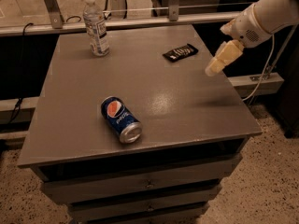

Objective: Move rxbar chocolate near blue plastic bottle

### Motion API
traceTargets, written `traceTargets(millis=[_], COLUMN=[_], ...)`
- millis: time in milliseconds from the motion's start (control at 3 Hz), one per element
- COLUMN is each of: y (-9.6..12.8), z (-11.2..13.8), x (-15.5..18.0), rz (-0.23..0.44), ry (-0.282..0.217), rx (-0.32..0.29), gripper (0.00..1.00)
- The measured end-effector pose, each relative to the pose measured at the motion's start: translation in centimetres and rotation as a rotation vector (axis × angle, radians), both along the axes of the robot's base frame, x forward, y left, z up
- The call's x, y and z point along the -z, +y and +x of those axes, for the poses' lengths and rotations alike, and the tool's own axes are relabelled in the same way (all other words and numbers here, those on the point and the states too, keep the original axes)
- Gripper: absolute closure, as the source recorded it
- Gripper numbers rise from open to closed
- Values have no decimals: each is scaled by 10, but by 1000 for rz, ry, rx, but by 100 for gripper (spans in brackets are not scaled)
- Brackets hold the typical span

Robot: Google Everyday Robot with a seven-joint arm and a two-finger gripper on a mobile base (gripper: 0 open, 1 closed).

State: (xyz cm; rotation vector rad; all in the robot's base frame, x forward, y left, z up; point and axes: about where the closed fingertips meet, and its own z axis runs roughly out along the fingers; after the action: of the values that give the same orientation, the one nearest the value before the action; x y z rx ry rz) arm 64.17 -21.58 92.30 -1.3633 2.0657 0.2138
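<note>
The robot's gripper needs to close on the end of the rxbar chocolate (190,49) that is farther away from the blue plastic bottle.
The rxbar chocolate (180,52) is a flat black wrapper with pale lettering, lying at the back right of the grey table (140,85). The plastic bottle (95,25) stands upright at the back left, clear with a white cap and a white and dark-blue label. My gripper (212,69) hangs from the white arm at the table's right side, a little to the right of and in front of the bar, above the tabletop and apart from the bar.
A blue Pepsi can (121,119) lies on its side near the front middle of the table. Drawers (145,183) sit under the tabletop. A metal rail (140,21) runs behind the table. A cable (261,73) hangs at the right.
</note>
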Motion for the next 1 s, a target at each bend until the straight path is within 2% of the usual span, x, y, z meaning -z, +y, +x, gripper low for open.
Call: traceTargets(millis=[667, 1000], y=[28, 42], z=[99, 133], x=[43, 56], rz=[222, 290], ry=[-47, -74], rx=[152, 209], gripper=[0, 0])
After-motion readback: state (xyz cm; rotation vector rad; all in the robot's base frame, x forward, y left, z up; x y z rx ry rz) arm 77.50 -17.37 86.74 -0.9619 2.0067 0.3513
